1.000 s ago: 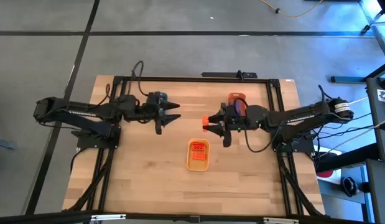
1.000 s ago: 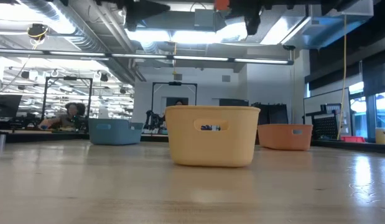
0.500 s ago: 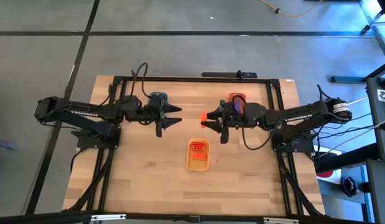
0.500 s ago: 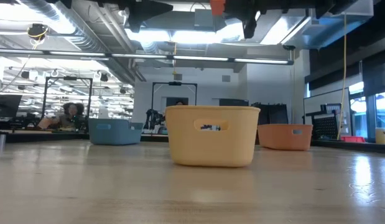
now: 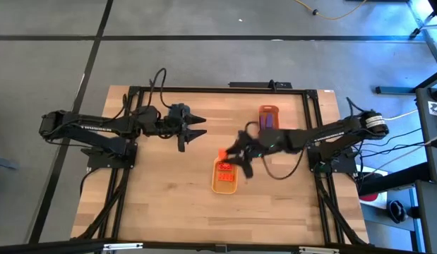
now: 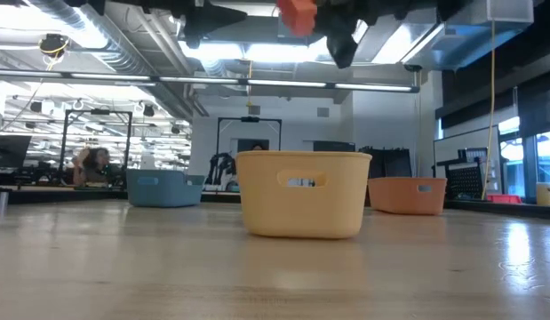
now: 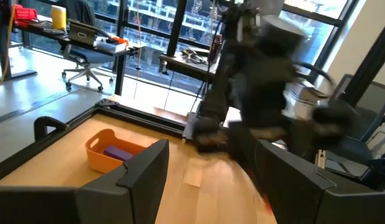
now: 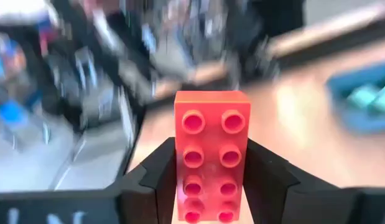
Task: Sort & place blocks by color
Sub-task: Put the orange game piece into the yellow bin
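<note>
My right gripper is holding the orange-red block high above the yellow tray, and I need to let go of it inside the yellow tray's far end (image 5: 225, 167), alongside the other orange-red blocks.
My right gripper (image 5: 226, 156) (image 8: 212, 177) is shut on an orange-red studded block (image 5: 222, 154) (image 6: 299, 13), high above the far end of the yellow tray (image 5: 225, 185) (image 6: 303, 204). Two more orange-red blocks (image 5: 225, 172) lie inside that tray. The orange tray (image 5: 269, 111) (image 7: 100, 155) holds purple blocks (image 7: 117, 152). The blue tray (image 8: 366, 106) holds a mint-green block (image 8: 366, 96). My left gripper (image 5: 202, 128) (image 7: 208, 155) is open and touches nothing; it hovers at the table's far left, beside the blue tray (image 5: 178, 110). My right gripper pinches the orange-red block by its two long sides (image 8: 180, 162), one dark finger (image 8: 158, 171) on each side, and the studded face is toward the wrist camera. The fingers come from the table's right. The block is lifted clear, above the yellow tray.
In the low view the yellow tray stands in the middle, the blue tray (image 6: 163, 188) behind it to one side and the orange tray (image 6: 408, 195) to the other. Bare wooden tabletop (image 5: 162, 197) lies around the yellow tray. A person (image 6: 92, 164) sits in the room beyond.
My right gripper has carried the orange-red block from beside the orange tray toward the table's left and near edge, ending over the yellow tray's far end. It has stayed shut on the block. The block has also come lower in the low view.
</note>
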Available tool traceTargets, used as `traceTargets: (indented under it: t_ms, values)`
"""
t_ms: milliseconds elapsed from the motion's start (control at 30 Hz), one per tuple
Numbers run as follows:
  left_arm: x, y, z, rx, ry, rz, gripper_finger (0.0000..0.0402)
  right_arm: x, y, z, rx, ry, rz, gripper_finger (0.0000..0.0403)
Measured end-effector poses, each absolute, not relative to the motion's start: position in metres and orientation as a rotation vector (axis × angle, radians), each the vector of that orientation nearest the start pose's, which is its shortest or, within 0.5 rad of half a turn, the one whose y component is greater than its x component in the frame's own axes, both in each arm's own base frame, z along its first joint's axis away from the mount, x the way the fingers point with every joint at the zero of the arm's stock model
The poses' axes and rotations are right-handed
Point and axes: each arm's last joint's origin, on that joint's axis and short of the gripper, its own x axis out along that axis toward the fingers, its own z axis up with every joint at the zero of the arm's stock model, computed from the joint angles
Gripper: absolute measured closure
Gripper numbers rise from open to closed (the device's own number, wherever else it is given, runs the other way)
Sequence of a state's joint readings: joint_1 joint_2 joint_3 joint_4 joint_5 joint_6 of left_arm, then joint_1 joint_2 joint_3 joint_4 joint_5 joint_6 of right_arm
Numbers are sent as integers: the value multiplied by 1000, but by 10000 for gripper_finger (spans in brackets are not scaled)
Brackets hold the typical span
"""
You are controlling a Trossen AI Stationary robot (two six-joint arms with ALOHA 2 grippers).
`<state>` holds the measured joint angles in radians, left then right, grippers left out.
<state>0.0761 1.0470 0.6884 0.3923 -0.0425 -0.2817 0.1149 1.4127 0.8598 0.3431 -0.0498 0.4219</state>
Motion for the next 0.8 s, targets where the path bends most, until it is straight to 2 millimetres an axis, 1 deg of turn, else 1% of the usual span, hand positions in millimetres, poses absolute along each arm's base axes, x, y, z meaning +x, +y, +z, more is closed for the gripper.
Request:
traceTargets:
  t_ms: [100,167,233,333,400,467,667,800]
  values:
    - [234,22,306,-280,-54,123,170,330,54,262,366,427,159,260]
    - [234,23,306,-280,-57,129,170,341,62,254,326,552,156,260]
    - [234,25,306,-280,-58,136,170,351,68,243,297,657,171,260]
    - [234,26,306,-280,-59,143,170,362,72,220,311,787,214,260]
    - [234,26,306,-280,-60,143,170,365,74,205,333,843,249,260]
    - [234,26,306,-280,-59,142,170,368,75,195,344,875,275,260]
    - [234,26,306,-277,-59,140,170,372,78,172,383,956,354,260]
    - [234,26,306,-276,-59,140,170,375,79,156,388,1000,347,260]
